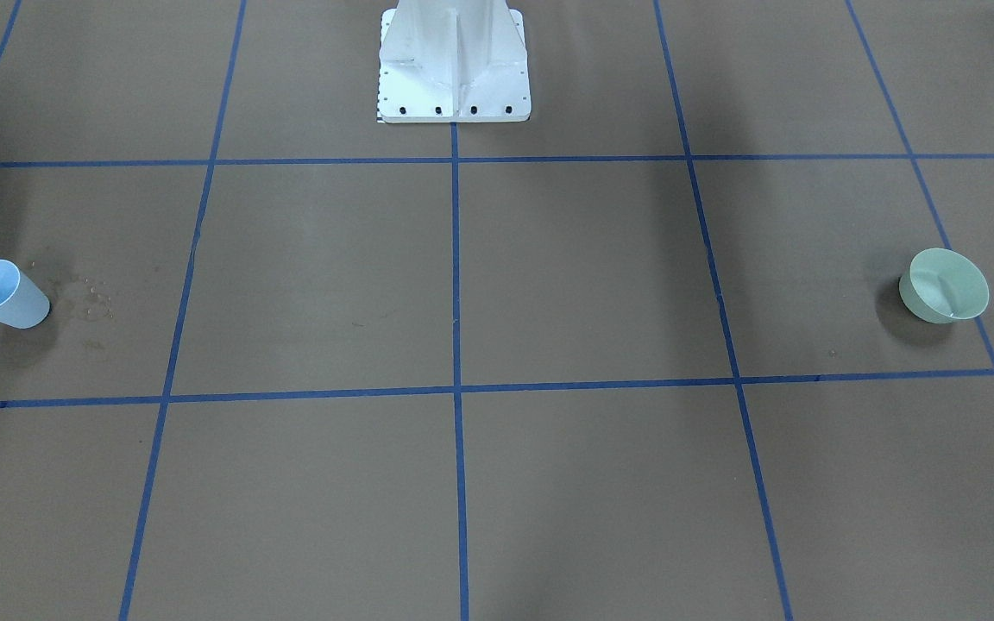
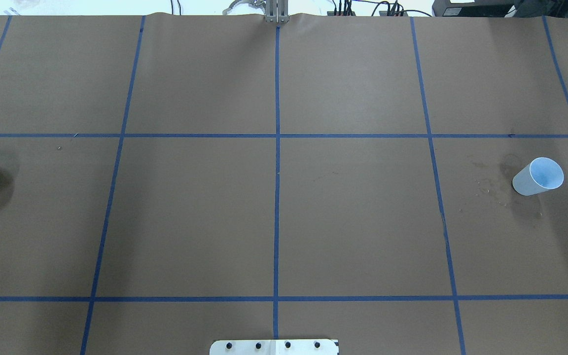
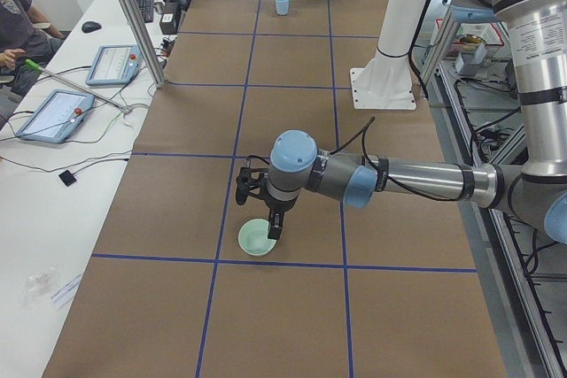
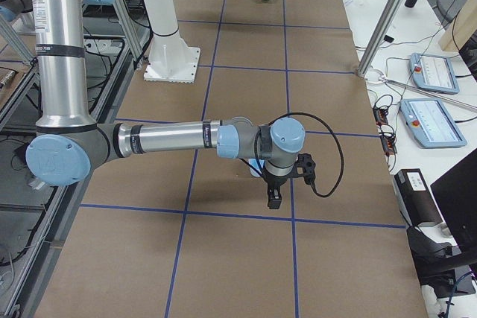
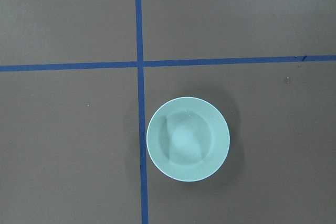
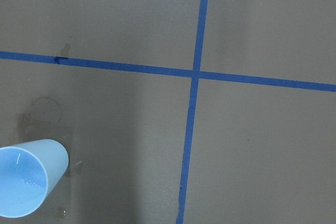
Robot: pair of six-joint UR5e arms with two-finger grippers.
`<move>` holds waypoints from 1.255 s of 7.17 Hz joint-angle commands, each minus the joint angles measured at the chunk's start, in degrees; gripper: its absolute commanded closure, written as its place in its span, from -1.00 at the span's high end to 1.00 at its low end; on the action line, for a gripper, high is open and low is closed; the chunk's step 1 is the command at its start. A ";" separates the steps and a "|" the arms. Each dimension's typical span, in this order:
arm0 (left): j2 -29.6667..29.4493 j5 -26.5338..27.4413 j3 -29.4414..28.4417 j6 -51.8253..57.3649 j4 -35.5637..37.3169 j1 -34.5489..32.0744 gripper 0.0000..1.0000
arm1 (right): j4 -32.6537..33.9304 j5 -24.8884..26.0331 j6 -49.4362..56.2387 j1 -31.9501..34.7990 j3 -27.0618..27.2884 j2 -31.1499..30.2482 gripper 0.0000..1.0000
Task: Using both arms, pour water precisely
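Observation:
My left gripper is to close on the rim (image 1: 987, 291) (image 5: 147, 139) of the pale green bowl that sits beside the blue tape line, farthest away from the light blue cup.
A light blue cup (image 1: 1, 293) stands upright at the table's right end, also in the overhead view (image 2: 538, 176) and the right wrist view (image 6: 26, 184). The water shows as faint glints on the cup's bottom (image 6: 30, 183) and as spilled droplets on the paper beside it (image 1: 87, 297). A pale green bowl (image 1: 944, 285) sits at the left end, centred in the left wrist view (image 5: 188, 139). My left gripper (image 3: 275, 226) hangs well above the bowl (image 3: 258, 238). My right gripper (image 4: 273, 197) hangs by the cup, which the arm mostly hides there. Both grippers are wide open.
The white pedestal (image 1: 454, 69) stands at the table's middle on the robot's side. Blue tape lines divide the brown paper. On the operators' side are an aluminium post (image 3: 133, 24), two tablets (image 3: 55, 114) and a seated person (image 3: 18, 24).

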State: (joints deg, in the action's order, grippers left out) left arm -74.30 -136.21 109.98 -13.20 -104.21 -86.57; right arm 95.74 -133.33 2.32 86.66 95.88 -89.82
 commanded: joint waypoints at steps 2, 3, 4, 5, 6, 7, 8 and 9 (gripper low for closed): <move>0.03 -0.20 0.14 -0.07 -0.20 0.00 1.00 | -0.11 -1.23 0.05 0.00 0.10 -0.09 0.99; -0.23 -0.63 0.49 0.02 -0.29 0.09 1.00 | -0.11 -1.23 0.05 0.00 0.10 -0.09 0.99; 0.03 -0.64 0.32 0.02 -0.47 0.09 1.00 | -0.11 -1.41 0.05 0.00 0.36 -0.09 0.99; 0.03 -0.72 0.06 0.11 -0.38 0.09 1.00 | -0.20 -1.41 0.14 0.00 0.80 -0.26 0.99; 0.03 -0.73 -0.29 -0.07 0.31 0.09 1.00 | -0.11 -1.58 0.05 -0.09 0.89 -0.09 0.99; -0.23 -0.38 -0.38 -0.07 0.32 0.26 1.00 | -0.11 -1.58 0.05 -0.09 1.50 -0.09 0.99; -0.76 -0.03 -0.99 0.11 0.49 1.66 1.00 | -0.11 -1.58 0.05 -0.09 2.03 -0.26 0.99; -1.11 0.06 -1.44 0.11 0.58 2.97 1.00 | -0.55 -1.67 0.14 -0.18 2.12 -0.35 0.99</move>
State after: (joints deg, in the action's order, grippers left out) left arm -74.93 -136.37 109.13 -13.15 -103.78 -85.11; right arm 95.53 -134.92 2.39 86.55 97.67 -90.05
